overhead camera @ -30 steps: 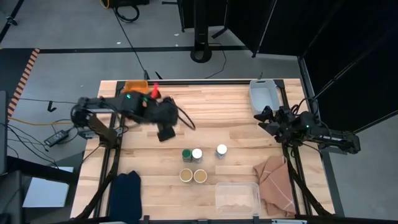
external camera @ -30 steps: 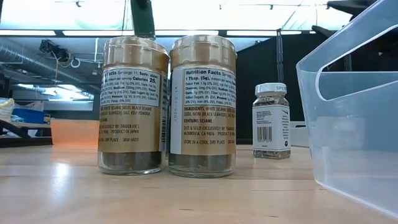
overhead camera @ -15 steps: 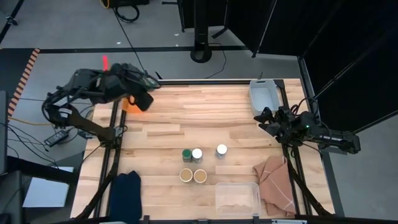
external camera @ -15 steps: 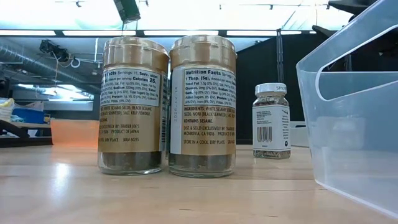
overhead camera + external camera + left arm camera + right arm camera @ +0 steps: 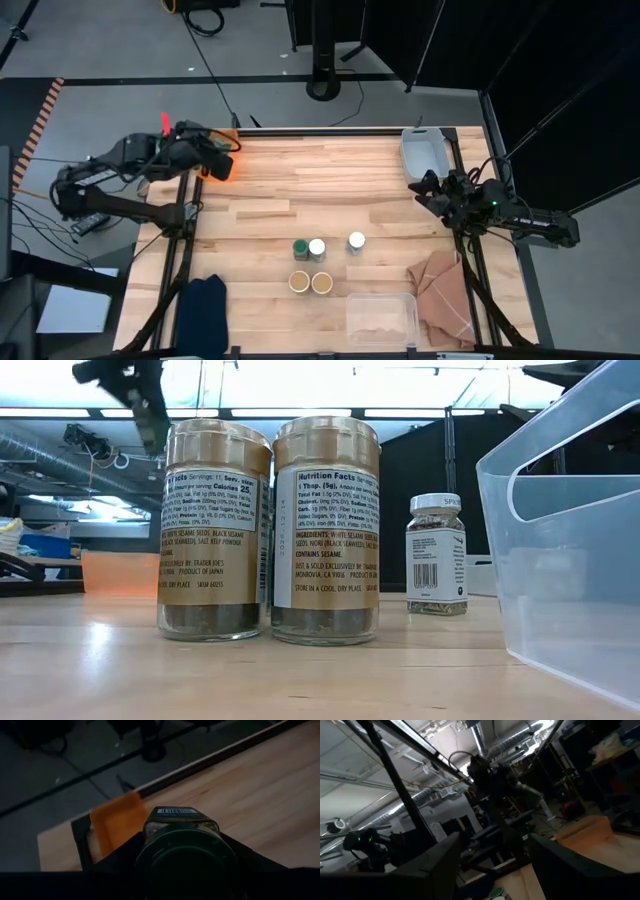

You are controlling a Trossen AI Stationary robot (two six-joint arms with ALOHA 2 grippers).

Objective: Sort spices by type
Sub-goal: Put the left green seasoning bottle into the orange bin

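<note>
Next, I set the green-lidded jar, now held high and to the side of the orange bin, down with my left gripper inside the orange bin (image 5: 228, 149) (image 5: 124, 818) at the far corner of the table.
Five spice jars stand on their bases mid-table in the high view: a green-lidded jar (image 5: 300, 248), two white-lidded jars (image 5: 317, 247) (image 5: 357, 241) and two tan-lidded jars (image 5: 299, 282) (image 5: 322, 282). The low view shows the tan pair (image 5: 215, 530) (image 5: 325, 530) and one white-lidded jar (image 5: 436, 555). My left gripper (image 5: 207, 157) is near the far-left corner, high and to the side of an orange bin (image 5: 222, 170), shut on the second green-lidded jar (image 5: 185, 855). My right gripper (image 5: 425, 190) waits open at the right edge. My left gripper pinches the green-lidded jar between its two fingers (image 5: 117, 857), one on either side of the jar near its lid (image 5: 185, 865). The lid faces the wrist camera and the barcoded body (image 5: 177, 811) points away. The jar is lifted high, to the side of the orange bin (image 5: 117, 825).
A grey bin (image 5: 425, 150) sits at the far-right corner and a clear plastic container (image 5: 380, 315) at the near edge, large on the right in the low view (image 5: 570, 540). A tan cloth (image 5: 440, 290) lies near right, a dark blue cloth (image 5: 203, 300) near left.
My left arm has drawn back from the table's middle, near the jars, toward the far-left corner and now hangs high to the side of the orange bin, still shut on the green-lidded jar. The five jars on the table and my right arm have stayed put.
</note>
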